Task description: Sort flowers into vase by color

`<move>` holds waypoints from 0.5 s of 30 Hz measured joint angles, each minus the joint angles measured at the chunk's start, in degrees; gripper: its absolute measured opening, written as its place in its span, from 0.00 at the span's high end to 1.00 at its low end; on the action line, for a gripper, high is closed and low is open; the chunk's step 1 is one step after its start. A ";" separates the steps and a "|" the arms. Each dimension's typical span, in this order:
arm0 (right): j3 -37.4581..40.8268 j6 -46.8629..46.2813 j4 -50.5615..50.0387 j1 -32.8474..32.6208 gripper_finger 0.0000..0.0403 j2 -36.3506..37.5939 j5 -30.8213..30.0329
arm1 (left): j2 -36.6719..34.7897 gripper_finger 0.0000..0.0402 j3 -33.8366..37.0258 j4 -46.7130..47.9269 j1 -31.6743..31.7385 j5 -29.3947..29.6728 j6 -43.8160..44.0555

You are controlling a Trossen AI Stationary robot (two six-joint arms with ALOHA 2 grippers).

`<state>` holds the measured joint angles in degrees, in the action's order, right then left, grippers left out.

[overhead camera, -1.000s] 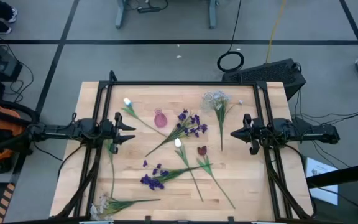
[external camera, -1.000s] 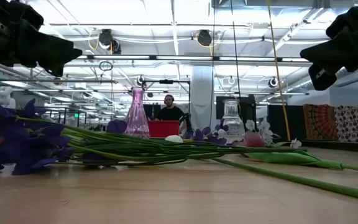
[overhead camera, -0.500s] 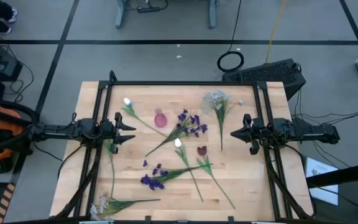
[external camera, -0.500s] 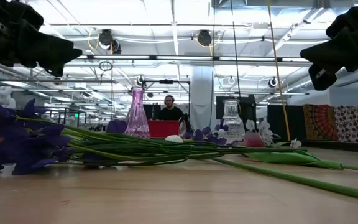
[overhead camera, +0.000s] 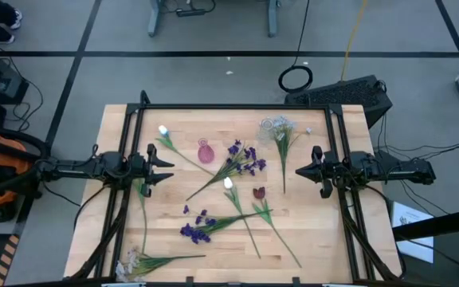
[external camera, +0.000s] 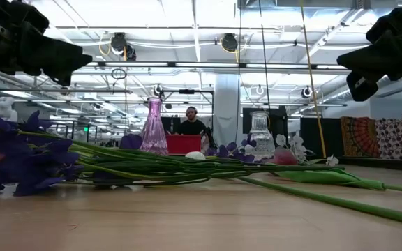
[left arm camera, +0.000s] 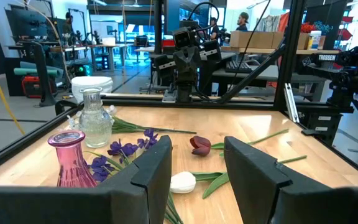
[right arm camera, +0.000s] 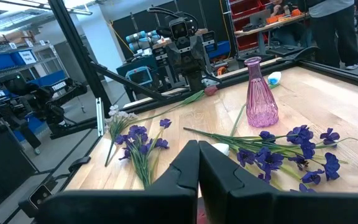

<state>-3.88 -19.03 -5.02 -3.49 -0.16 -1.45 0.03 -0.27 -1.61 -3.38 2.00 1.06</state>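
I need to move my right gripper next to the dark red tulip near the middle of the table and close it on its stem (overhead camera: pixel 272 226) just under the leaves.
Flowers lie scattered flat on the wooden table. In the high view there is a white tulip (overhead camera: pixel 163 130) far left, a purple cluster (overhead camera: pixel 245 158) at the centre, a second white tulip (overhead camera: pixel 228 182), a dark red tulip (overhead camera: pixel 258 192), another purple cluster (overhead camera: pixel 195 229) and white sprays (overhead camera: pixel 132 264) (overhead camera: pixel 282 132). A pink vase (overhead camera: pixel 205 151) and a clear glass vase (overhead camera: pixel 270 124) stand upright. My left gripper (overhead camera: pixel 164 167) hovers open at the left side (left arm camera: pixel 197 171). My right gripper (overhead camera: pixel 300 171) hovers shut at the right side (right arm camera: pixel 197 168). Both are above the table, clear of the flowers.
A black frame (overhead camera: pixel 229 107) runs along the table's far edge and down both sides past the arms. Bare wood lies along the right part of the near edge (external camera: pixel 187 223) and at the far left corner (overhead camera: pixel 126 127). A person (external camera: pixel 190 124) stands in the room beyond the table.
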 joint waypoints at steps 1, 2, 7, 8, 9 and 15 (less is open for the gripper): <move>0.00 0.02 0.00 0.02 1.00 0.00 0.00 | -0.01 0.62 0.01 0.01 -0.02 -0.01 -0.01; -0.01 0.01 0.02 0.00 1.00 -0.01 0.00 | -0.02 0.62 0.02 0.00 0.00 0.00 0.00; -0.02 2.83 0.20 0.00 1.00 0.00 -6.49 | -0.01 0.62 0.02 0.01 -0.02 0.00 0.00; 0.00 4.18 -0.05 0.00 1.00 -0.05 -8.84 | 0.00 0.62 0.02 0.00 0.00 0.00 -0.01; 0.00 6.09 -0.11 0.00 1.00 -0.27 -11.34 | -0.01 0.62 0.02 0.01 -0.01 0.00 0.00; 0.00 11.31 1.07 0.52 1.00 -3.84 -21.05 | 0.00 0.62 0.00 0.00 -0.02 0.00 -0.02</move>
<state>-3.88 -7.71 -3.95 -2.97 -4.00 -22.51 0.03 -0.27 -1.60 -3.40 2.00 1.04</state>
